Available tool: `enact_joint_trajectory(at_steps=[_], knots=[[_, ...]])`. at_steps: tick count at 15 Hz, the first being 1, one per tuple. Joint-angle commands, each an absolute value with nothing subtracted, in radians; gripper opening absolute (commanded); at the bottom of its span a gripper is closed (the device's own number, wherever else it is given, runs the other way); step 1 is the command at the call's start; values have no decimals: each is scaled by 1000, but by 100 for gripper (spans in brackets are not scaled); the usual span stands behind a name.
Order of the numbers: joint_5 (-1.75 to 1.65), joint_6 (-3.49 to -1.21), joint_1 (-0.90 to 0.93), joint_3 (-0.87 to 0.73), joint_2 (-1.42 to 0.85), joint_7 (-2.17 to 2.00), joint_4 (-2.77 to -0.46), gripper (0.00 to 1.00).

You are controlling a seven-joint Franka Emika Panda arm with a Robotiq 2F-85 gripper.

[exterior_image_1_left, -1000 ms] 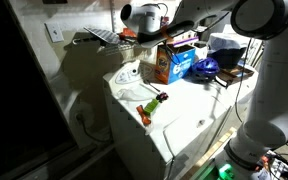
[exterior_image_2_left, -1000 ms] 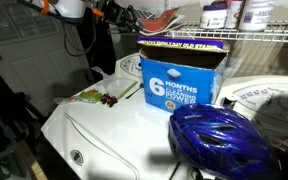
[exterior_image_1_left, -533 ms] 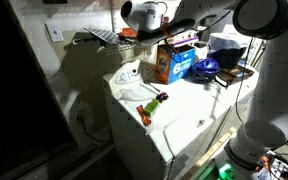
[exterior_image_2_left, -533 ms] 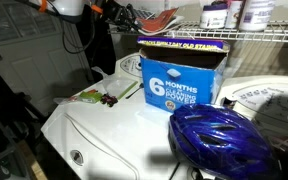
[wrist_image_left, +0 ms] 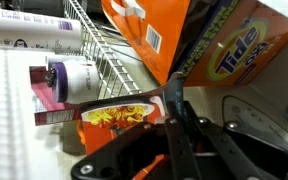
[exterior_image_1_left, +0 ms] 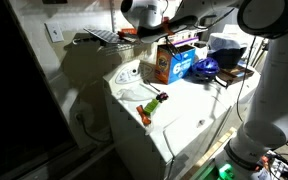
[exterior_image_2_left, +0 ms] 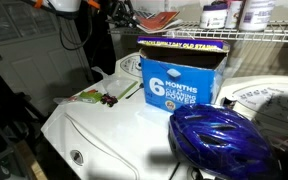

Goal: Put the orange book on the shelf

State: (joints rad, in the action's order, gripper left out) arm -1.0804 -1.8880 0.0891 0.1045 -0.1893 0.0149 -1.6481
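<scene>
Next, my gripper releases the orange book on the white wire shelf (exterior_image_1_left: 141, 36) (wrist_image_left: 132, 112) next to the container with the purple cap.
In the wrist view the orange book (wrist_image_left: 142, 30) stands tilted over the white wire shelf (wrist_image_left: 102, 50), with a pasta picture on its face. Its edge runs to my fingertips. My gripper (wrist_image_left: 172, 98) has its fingers pressed close together there and appears shut on the book. In an exterior view the gripper (exterior_image_1_left: 134, 30) is up at the shelf (exterior_image_1_left: 96, 38), left of the orange carton (exterior_image_1_left: 169, 62). In an exterior view the shelf (exterior_image_2_left: 254, 36) runs along the top and the gripper (exterior_image_2_left: 116, 10) is at the upper left.
The thick orange carton (exterior_image_2_left: 179, 80) stands on the white appliance top (exterior_image_1_left: 174, 120) beside a blue helmet (exterior_image_2_left: 219, 140). A small orange-and-green toy (exterior_image_1_left: 154, 105) lies near the front. On the shelf lie a white bottle (wrist_image_left: 24, 30), a purple-capped container (wrist_image_left: 69, 78) and a red food package (wrist_image_left: 114, 115).
The arm has risen slightly at the shelf. The carton, the helmet and the toy have not moved.
</scene>
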Motion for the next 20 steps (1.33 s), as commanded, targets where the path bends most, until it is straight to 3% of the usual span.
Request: enact_joint_trajectory(at_steps=[1, 20], knots=[[-1075, -1891, 107, 106, -141, 37, -1676, 2], [-1157, -1796, 108, 62, -245, -94, -1569, 2]])
